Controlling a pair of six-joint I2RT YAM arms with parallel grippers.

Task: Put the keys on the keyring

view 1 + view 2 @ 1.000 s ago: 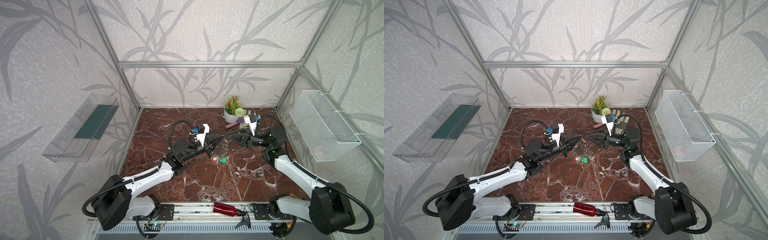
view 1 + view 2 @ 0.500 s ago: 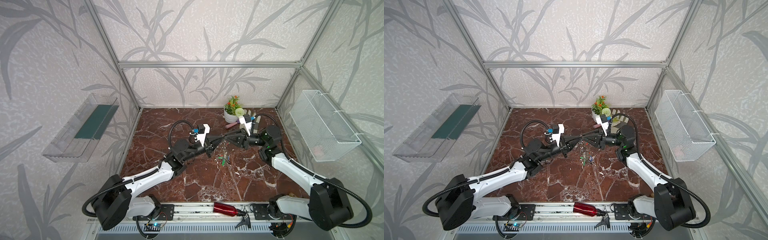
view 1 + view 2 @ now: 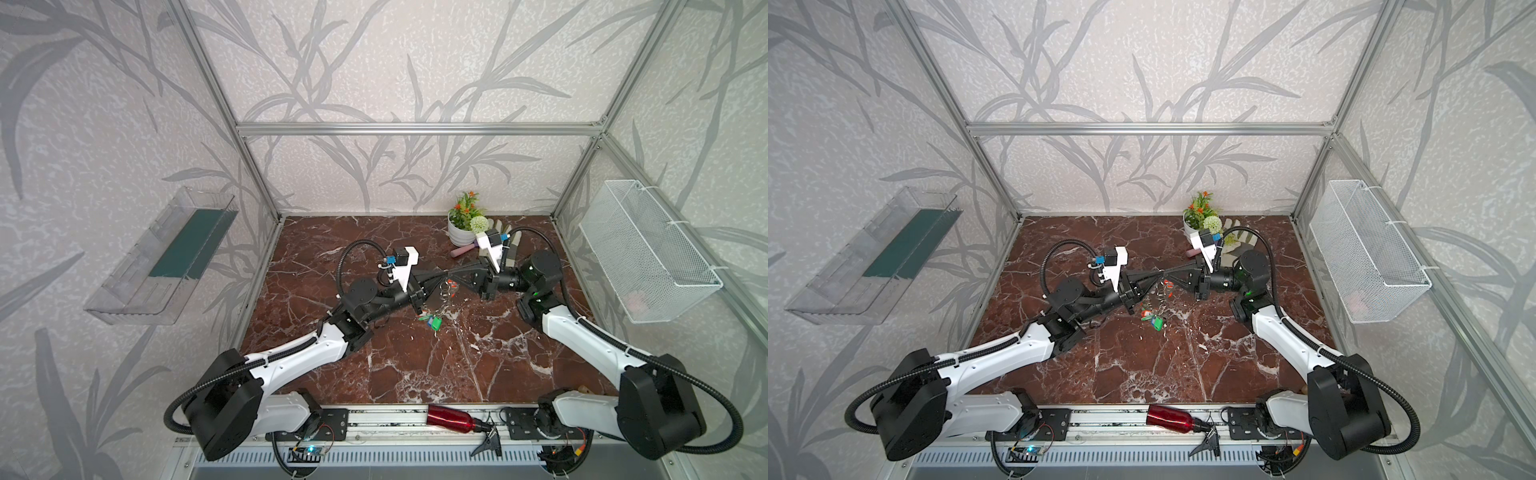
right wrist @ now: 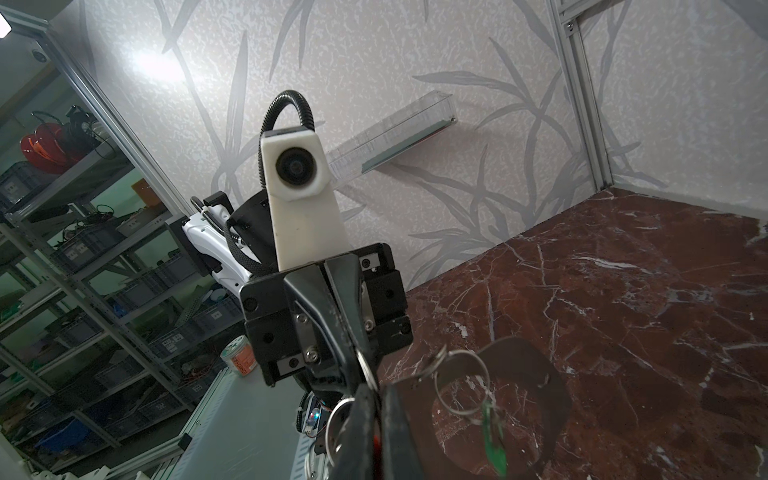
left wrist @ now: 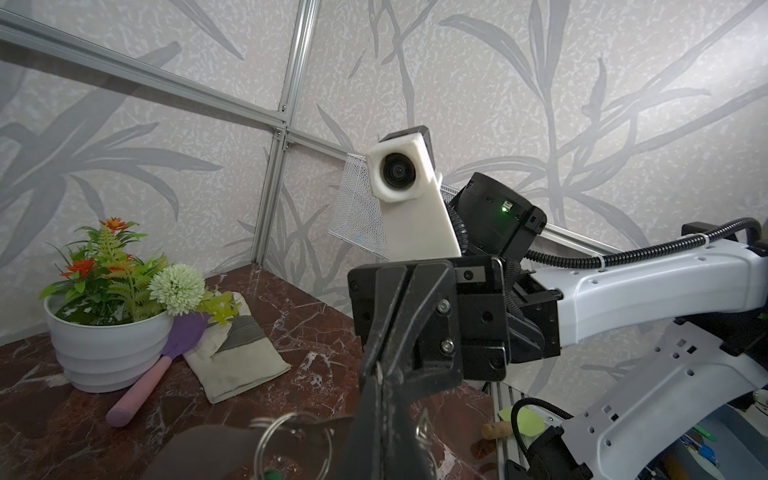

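The fingers of my left gripper crowd those of my right gripper at the red-orange key, so my left gripper will open, back away and leave the keyring hanging from the key.
Both grippers meet tip to tip above the middle of the marble table (image 3: pixel 415 374). My left gripper (image 3: pixel 441 275) is shut on the edge of the keyring (image 3: pixel 433 298), a grey-tan plate that hangs below it with silver rings and green tags (image 3: pixel 434 323). In the right wrist view the keyring (image 4: pixel 540 395) shows its oval cut-out, with a split ring (image 4: pixel 461 386) on its edge. My right gripper (image 3: pixel 451 274) is shut, and the red-orange key (image 3: pixel 453 284) hangs just under its tips. A sliver of red shows between its fingers (image 4: pixel 365 428).
At the back right stand a white plant pot (image 3: pixel 461 232), a work glove (image 3: pixel 505 237) and a pink-handled trowel (image 3: pixel 463 250). A red bottle (image 3: pixel 451 417) lies on the front rail. A wire basket (image 3: pixel 648 253) hangs on the right wall, a clear shelf (image 3: pixel 166 257) on the left.
My right gripper has moved left until it meets the left gripper's tips, and it has closed. The left gripper stayed shut while the hanging tags swung beneath it.
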